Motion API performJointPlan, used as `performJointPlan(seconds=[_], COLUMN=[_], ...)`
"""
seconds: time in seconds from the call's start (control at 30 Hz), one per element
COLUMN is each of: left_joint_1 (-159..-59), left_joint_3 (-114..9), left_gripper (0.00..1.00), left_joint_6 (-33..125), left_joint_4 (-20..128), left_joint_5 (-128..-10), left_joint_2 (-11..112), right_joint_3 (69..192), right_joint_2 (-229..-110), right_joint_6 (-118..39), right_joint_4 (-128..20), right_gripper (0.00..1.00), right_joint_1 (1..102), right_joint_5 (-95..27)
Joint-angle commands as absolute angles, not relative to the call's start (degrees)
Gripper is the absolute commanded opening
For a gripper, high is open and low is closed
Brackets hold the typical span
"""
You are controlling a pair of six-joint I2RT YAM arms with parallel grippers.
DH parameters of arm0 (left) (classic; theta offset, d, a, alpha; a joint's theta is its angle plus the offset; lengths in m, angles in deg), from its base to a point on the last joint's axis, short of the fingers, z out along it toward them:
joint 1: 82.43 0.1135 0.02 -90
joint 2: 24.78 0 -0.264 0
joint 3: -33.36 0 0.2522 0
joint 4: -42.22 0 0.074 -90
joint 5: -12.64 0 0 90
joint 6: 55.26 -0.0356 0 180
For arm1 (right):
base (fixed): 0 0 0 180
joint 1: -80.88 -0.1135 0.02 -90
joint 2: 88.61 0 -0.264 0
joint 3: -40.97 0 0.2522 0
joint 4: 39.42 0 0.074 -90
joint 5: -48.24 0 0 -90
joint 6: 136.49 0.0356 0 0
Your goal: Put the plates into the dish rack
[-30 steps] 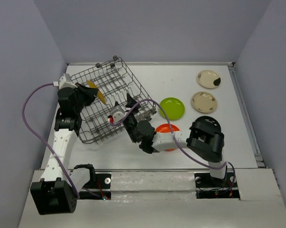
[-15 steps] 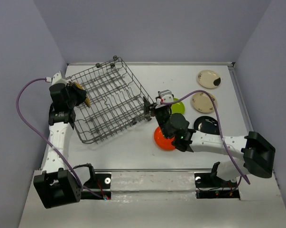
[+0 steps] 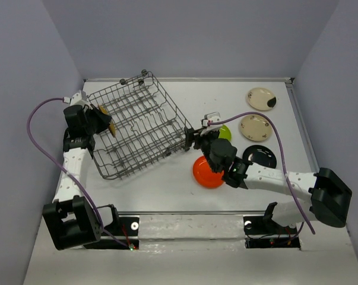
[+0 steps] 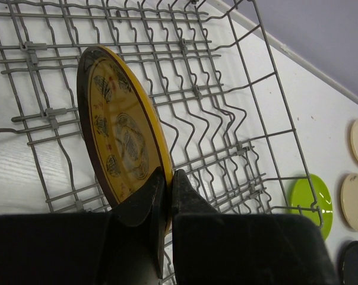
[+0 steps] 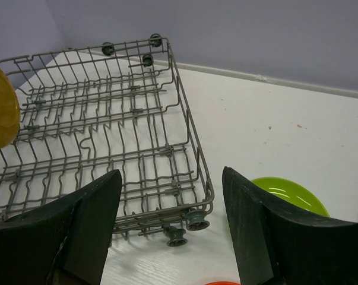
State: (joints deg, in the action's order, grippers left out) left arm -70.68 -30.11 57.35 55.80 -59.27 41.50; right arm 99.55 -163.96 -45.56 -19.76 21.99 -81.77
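Observation:
My left gripper is going to release the dark gold plate, now held on edge over the rack. It will let go between wires at the rack's end (image 3: 111, 130) (image 4: 105, 154) farthest from the lime green plate.
The grey wire dish rack (image 3: 140, 127) lies at the left of the table. My left gripper (image 3: 98, 120) is shut on the rim of the patterned dark gold plate (image 4: 116, 127) and holds it on edge over the rack's left side (image 4: 226, 119). The plate's edge shows at the left of the right wrist view (image 5: 0, 113). My right gripper (image 3: 197, 135) is open and empty by the rack's near right corner (image 5: 193, 217). The orange plate (image 3: 203, 172) lies under my right arm. The lime green plate (image 3: 225, 132) is partly hidden behind it.
A glossy black plate (image 3: 260, 157) lies right of the orange one. Two cream plates (image 3: 255, 126) (image 3: 261, 98) lie at the far right. The table's raised back edge (image 3: 226, 79) runs behind the rack. Grey walls enclose the table.
My right arm swung from over the rack to the right, stopping at the rack's corner. My left gripper carried the gold plate toward the rack's left side, then shifted slightly right.

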Motion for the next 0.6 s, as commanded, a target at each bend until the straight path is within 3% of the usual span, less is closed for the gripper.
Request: performJointPlan(seconds=[0.0,0.57], left_joint_1=[-70.0,-69.7], left_joint_3=[-30.1,-28.2], left_gripper=[0.05,0.05], left_joint_6=[56.0,55.0], left_joint_4=[50.6,50.3], left_joint_5=[-56.5,-56.4], left_joint_2=[42.7,47.1], right_joint_3=[99.2,97.1], right_joint_2=[-162.3,-158.1], right_joint_6=[-43.1,-42.2], right_joint_4=[-19.8,-20.2], right_gripper=[0.74,0.74], right_joint_1=[22.3,24.5], right_joint_5=[-81.6,-80.3])
